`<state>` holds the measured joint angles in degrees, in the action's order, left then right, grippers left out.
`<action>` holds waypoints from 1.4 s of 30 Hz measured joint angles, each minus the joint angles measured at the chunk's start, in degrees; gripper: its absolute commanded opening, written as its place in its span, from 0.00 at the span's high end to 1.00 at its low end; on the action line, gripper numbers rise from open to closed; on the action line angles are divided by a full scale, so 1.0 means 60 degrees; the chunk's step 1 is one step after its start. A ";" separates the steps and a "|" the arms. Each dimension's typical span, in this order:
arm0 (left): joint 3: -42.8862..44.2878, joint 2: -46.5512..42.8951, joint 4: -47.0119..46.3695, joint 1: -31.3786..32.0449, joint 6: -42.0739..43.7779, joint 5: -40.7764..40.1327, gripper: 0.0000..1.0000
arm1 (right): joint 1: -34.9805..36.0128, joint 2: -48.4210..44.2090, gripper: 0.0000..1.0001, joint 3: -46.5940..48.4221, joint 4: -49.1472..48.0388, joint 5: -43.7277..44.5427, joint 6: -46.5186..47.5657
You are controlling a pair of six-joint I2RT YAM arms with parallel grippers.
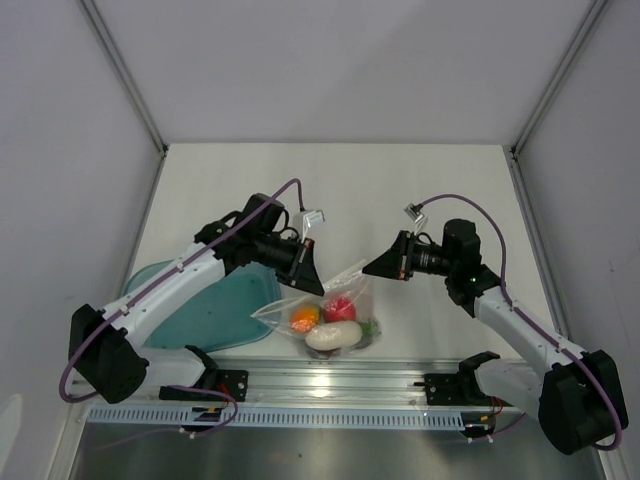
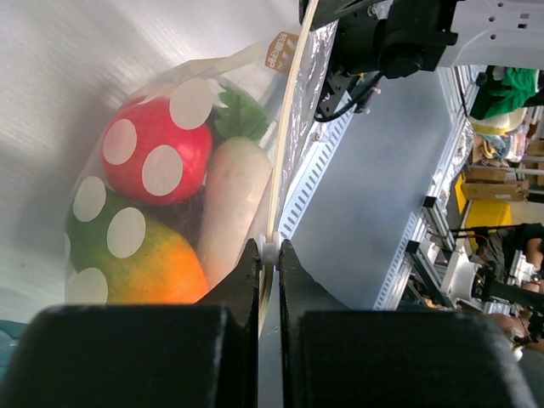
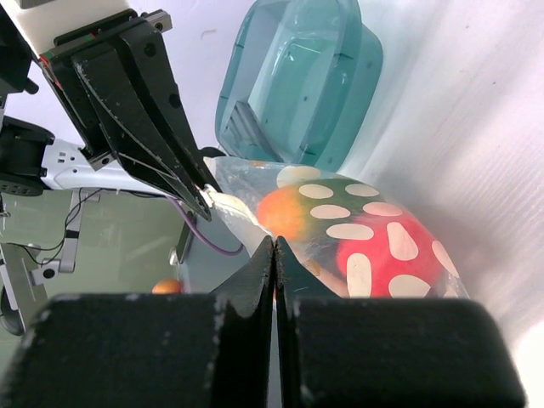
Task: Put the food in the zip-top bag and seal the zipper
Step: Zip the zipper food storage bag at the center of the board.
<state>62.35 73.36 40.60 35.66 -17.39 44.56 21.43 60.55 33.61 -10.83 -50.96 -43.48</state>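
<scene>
The bag's corner is all my right gripper has and the slider is partway, so my right gripper needs to take the zipper farther in and pull [image 1: 347,273] it straight.
The zip-top bag [image 1: 322,322] is a clear pouch with white dots, lying near the table's front between my two grippers. The food is inside it: a red fruit [image 2: 157,153], a white oblong piece [image 2: 234,195], an orange piece [image 2: 161,272] and a green bit [image 2: 242,115]. My left gripper [image 1: 312,286] is shut on the white slider of the zipper [image 2: 285,144] at the bag's mouth edge. My right gripper [image 1: 368,268] is shut on the bag's edge [image 3: 255,225]. The red fruit [image 3: 391,246] and the orange piece [image 3: 285,212] show through the plastic there.
The teal translucent tray [image 1: 215,300] lies left of the bag, under the left arm; it also shows in the right wrist view [image 3: 297,76]. An aluminium rail [image 1: 330,385] runs along the near edge. White enclosure walls stand on three sides.
</scene>
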 measured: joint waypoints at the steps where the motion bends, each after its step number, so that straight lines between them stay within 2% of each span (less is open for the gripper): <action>1: 0.0000 -0.0036 0.0051 -0.0004 0.0004 -0.0040 0.99 | -0.0011 -0.0004 1.00 0.0000 0.0004 0.0007 0.0000; 14: 0.0000 -0.0714 0.0754 -0.0018 0.0339 -0.0470 0.99 | -0.0175 0.0080 0.99 0.0127 0.0168 -0.0379 0.0244; 15: 0.0000 -0.0743 0.0812 -0.0022 0.0342 -0.0455 0.99 | -0.0160 0.0211 0.86 0.0335 0.0379 -0.0550 0.0452; 17: 0.0000 -0.0794 0.0882 -0.0029 0.0346 -0.0386 1.00 | -0.0033 0.0586 0.73 0.1056 0.1300 -0.0747 0.1184; 18: 0.0000 -0.0812 0.0903 -0.0029 0.0342 -0.0350 1.00 | 0.0022 0.0805 0.63 0.1479 0.1690 -0.0831 0.1566; 21: 0.0000 -0.0820 0.0929 -0.0033 0.0346 -0.0262 0.99 | 0.0106 0.1213 0.48 0.2441 0.2535 -0.1042 0.2484; 22: 0.0000 -0.0820 0.0943 -0.0036 0.0350 -0.0219 0.99 | 0.0120 0.1308 0.47 0.2659 0.2747 -0.1122 0.2736; 34: 0.0000 -0.0820 0.0980 -0.0036 0.0404 -0.0062 0.99 | 0.0175 0.2958 0.49 0.3461 0.4014 -0.2634 0.4404; 37: 0.0000 -0.0820 0.0976 -0.0036 0.0404 -0.0044 0.99 | 0.0237 0.3089 0.54 0.3461 0.4076 -0.2922 0.4524; 42: 0.0000 -0.0820 0.0973 -0.0036 0.0401 0.0069 0.99 | 0.0426 0.3100 0.69 0.3461 0.3978 -0.3238 0.4513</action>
<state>62.35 68.45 46.44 35.44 -14.98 44.97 23.99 79.15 54.37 13.04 -70.39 -16.40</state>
